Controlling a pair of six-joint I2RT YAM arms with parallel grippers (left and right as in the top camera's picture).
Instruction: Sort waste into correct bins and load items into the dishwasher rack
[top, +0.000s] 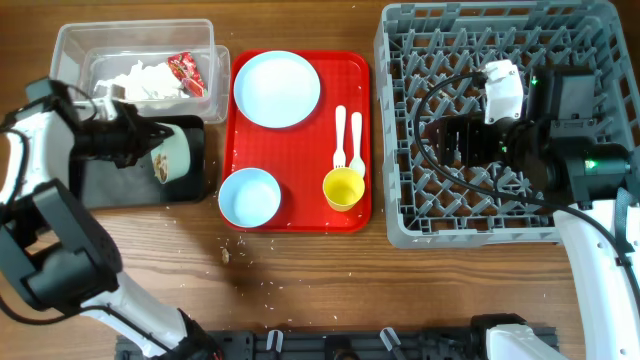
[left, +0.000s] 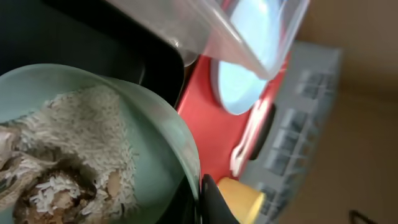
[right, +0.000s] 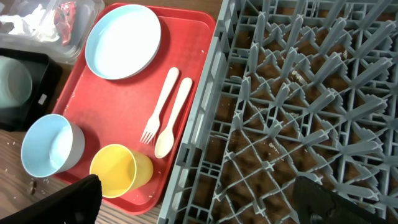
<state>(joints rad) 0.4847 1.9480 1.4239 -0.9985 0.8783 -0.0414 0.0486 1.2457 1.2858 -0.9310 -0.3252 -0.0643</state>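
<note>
The pale blue-green bowl, still tilted over the black tray, will go down from my left gripper on the red tray (top: 281, 150) (left: 212, 134), between the plate and the second bowl.
My left gripper (top: 150, 140) is shut on the rim of a pale blue-green bowl (top: 172, 150), held tilted over the black tray (top: 130, 185). In the left wrist view the fingers (left: 208, 199) pinch the bowl's rim (left: 155, 124), and rice-like scraps (left: 74, 124) lie inside. The clear tub (top: 135, 30) holds the white napkin (top: 140, 80) and the red wrapper (top: 187, 70). The plate (top: 277, 88), second bowl (top: 249, 197), yellow cup (top: 343, 189), fork (top: 340, 135) and spoon (top: 355, 140) sit on the red tray (top: 300, 150). My right gripper (right: 202, 202) is open and empty above the grey rack (top: 480, 235).
Rice crumbs are scattered on the wooden table in front of the red tray (top: 228, 255). The rack's left wall stands close beside the red tray's right edge (right: 199, 124). The right arm's cables hang over the rack's pegs (top: 440, 90).
</note>
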